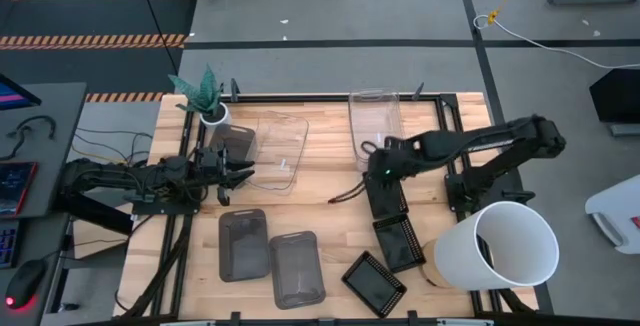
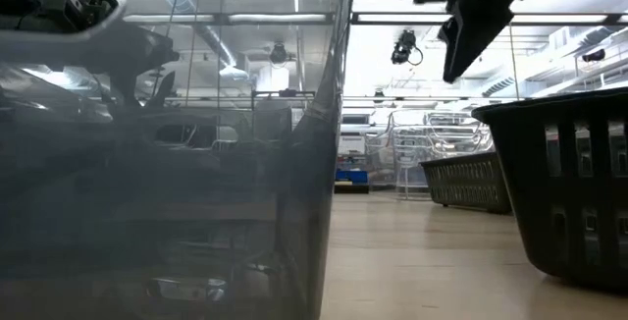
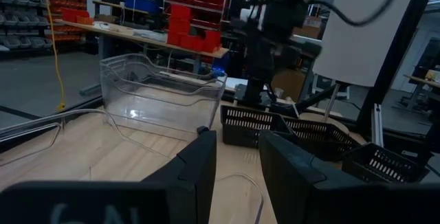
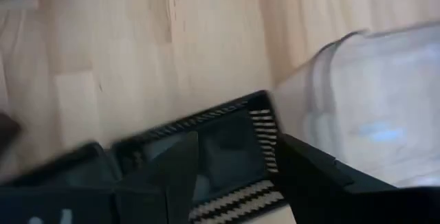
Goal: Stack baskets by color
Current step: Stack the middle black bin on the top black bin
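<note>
The middle black basket is next for my right gripper, which should go to it and grab its near long side, the one facing my right arm's base.
Three black mesh baskets (image 1: 386,204) (image 1: 400,242) (image 1: 372,284) lie in a row on the table's right half. Two grey baskets (image 1: 243,244) (image 1: 297,268) rest side by side near the front edge. One clear basket (image 1: 277,152) sits left of centre and another (image 1: 375,116) at the far edge. My right gripper (image 1: 378,173) (image 4: 237,176) hangs open above the farthest black basket (image 4: 227,138), clear of it. My left gripper (image 1: 243,174) (image 3: 237,172) stands open and level at the left side of the nearer clear basket, whose rim (image 3: 240,180) shows under the gap.
A large white lamp stands upright at the right front corner. A small potted plant (image 1: 207,101) stands at the far left. In the low view a grey basket wall (image 2: 167,183) fills the left and a black basket (image 2: 574,187) the right. Bare wood lies mid-table.
</note>
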